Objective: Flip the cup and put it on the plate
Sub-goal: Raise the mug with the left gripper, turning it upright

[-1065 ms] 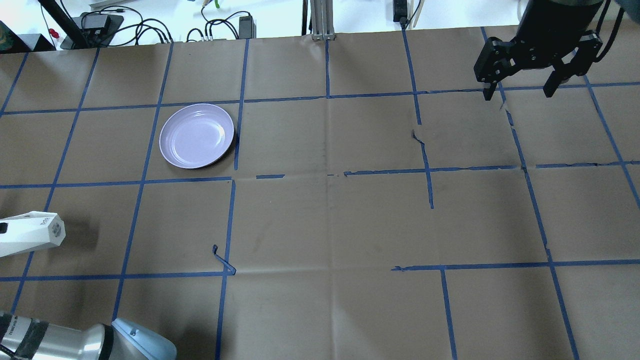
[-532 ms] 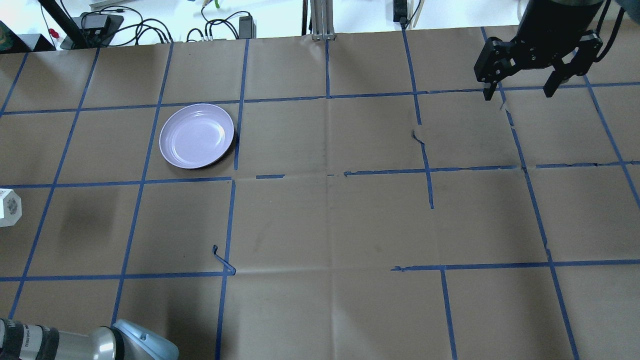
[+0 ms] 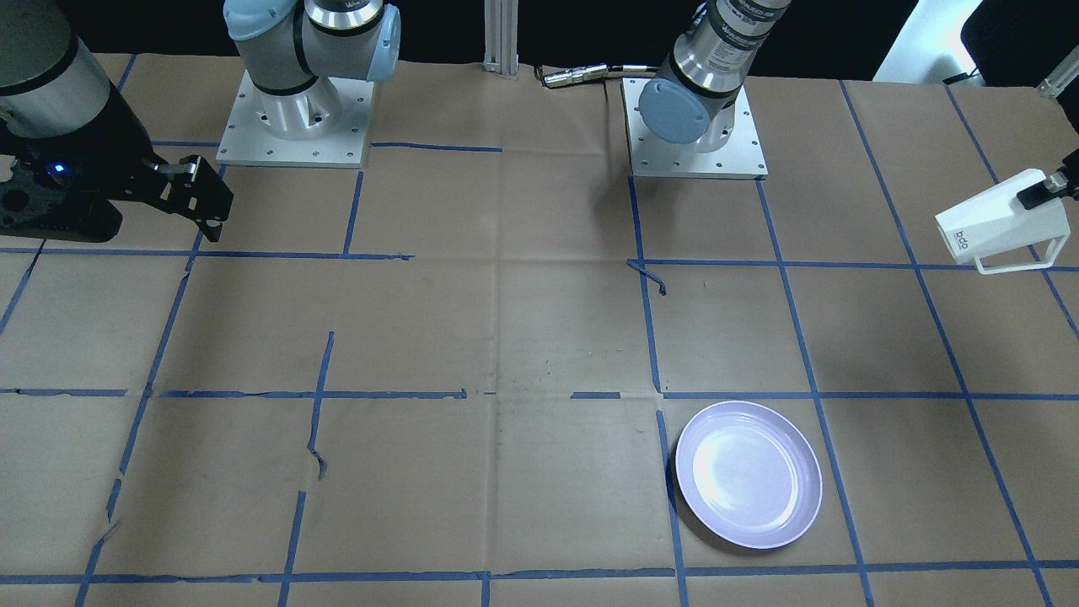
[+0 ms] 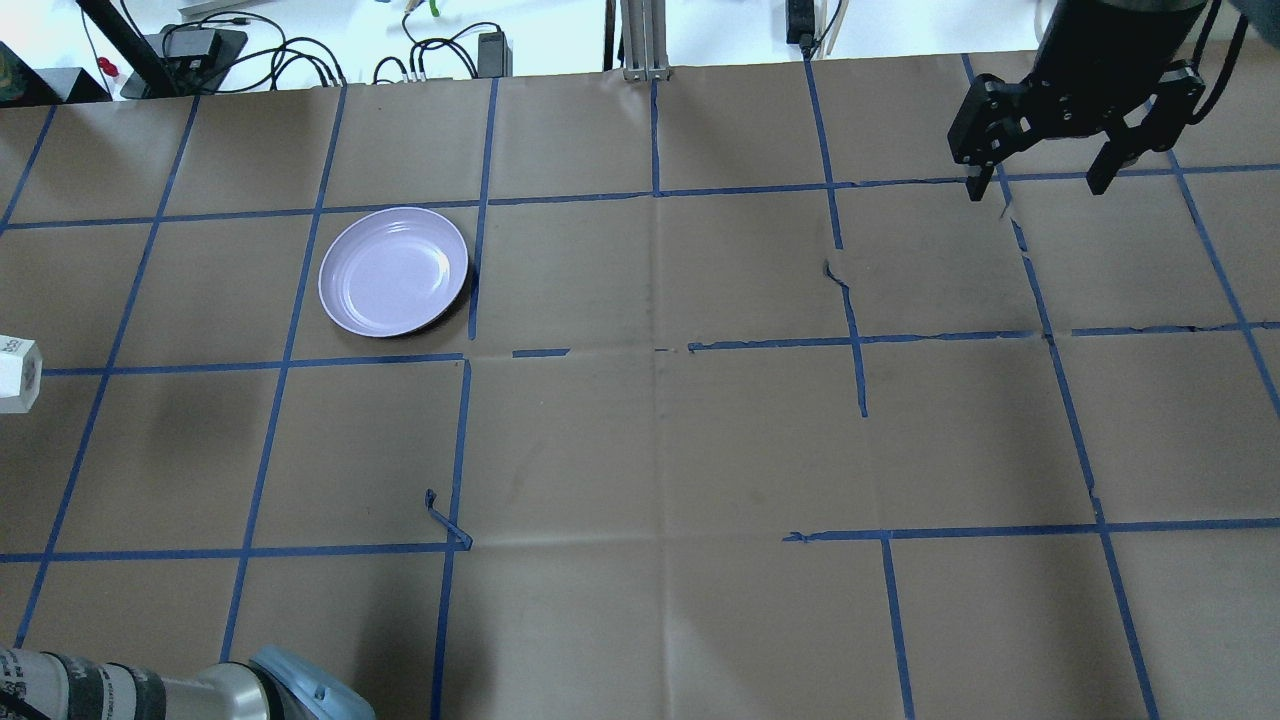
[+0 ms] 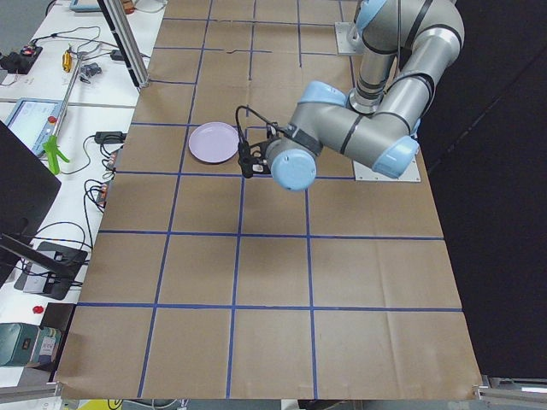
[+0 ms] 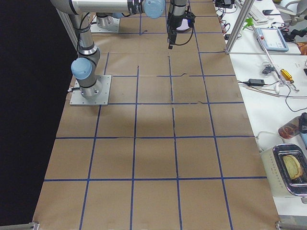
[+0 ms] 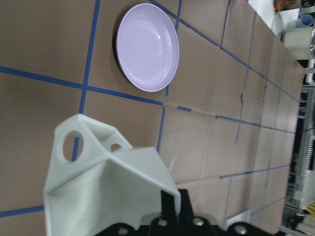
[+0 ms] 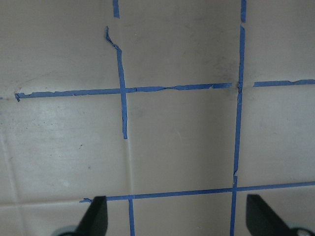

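Next, my left gripper lets go of the white faceted cup near the middle of the pale lavender plate (image 3: 748, 470) (image 7: 147, 48).
The white faceted cup (image 3: 995, 226) is held in the air at the table's left side, tilted on its side with its boxy handle pointing down. My left gripper (image 3: 1044, 190) is shut on it. In the overhead view only the cup's end (image 4: 18, 372) shows at the left edge. In the left wrist view the cup (image 7: 106, 184) fills the foreground, with the plate (image 7: 147, 46) beyond it. The pale lavender plate (image 4: 393, 271) lies empty on the table, also in the front view (image 3: 748, 474). My right gripper (image 4: 1037, 187) is open and empty at the far right.
Brown paper with a blue tape grid (image 4: 650, 400) covers the table. Cables and power adapters (image 4: 300, 50) lie past the far edge. The arm bases (image 3: 291, 118) stand at the robot's side. My left arm's elbow (image 4: 300, 690) shows at the near left corner.
The cup has moved toward the far side along the left edge, closer to the plate's row, and has turned in my left gripper. The right arm has not moved.
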{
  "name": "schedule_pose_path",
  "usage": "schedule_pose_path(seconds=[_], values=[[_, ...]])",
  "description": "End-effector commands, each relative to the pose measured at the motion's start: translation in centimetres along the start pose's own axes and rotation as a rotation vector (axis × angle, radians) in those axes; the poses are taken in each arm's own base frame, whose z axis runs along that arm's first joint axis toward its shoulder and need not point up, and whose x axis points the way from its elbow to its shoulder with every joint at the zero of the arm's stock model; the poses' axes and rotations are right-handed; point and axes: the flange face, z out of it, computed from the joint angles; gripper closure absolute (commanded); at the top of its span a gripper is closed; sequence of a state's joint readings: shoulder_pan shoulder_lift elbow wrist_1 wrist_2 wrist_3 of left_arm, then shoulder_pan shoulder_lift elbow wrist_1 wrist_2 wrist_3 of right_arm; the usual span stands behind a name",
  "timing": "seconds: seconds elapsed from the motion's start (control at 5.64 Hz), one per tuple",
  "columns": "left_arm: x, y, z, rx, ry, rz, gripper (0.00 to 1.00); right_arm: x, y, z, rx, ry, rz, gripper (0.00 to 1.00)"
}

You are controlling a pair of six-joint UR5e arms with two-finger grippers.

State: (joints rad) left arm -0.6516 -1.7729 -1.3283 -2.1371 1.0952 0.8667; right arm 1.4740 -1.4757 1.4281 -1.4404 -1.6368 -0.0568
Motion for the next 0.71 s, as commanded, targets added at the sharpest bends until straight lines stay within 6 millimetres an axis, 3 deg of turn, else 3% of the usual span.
schedule_pose_path(seconds=[0.0,0.18,0.35,0.53], values=[[13.7,-4.8,5.1,0.012,-0.345,0.081,1.00,0.0,0.0,0.0,0.000,0.000,0.000,0.00],[20.4,-6.5,10.0,0.008,-0.496,0.142,1.00,0.0,0.0,0.0,0.001,0.000,0.000,0.00],[26.5,-6.9,15.5,-0.016,-0.601,0.232,1.00,0.0,0.0,0.0,0.000,0.000,0.000,0.00],[30.5,-6.8,19.8,-0.023,-0.677,0.302,1.00,0.0,0.0,0.0,0.000,0.000,0.000,0.00]])
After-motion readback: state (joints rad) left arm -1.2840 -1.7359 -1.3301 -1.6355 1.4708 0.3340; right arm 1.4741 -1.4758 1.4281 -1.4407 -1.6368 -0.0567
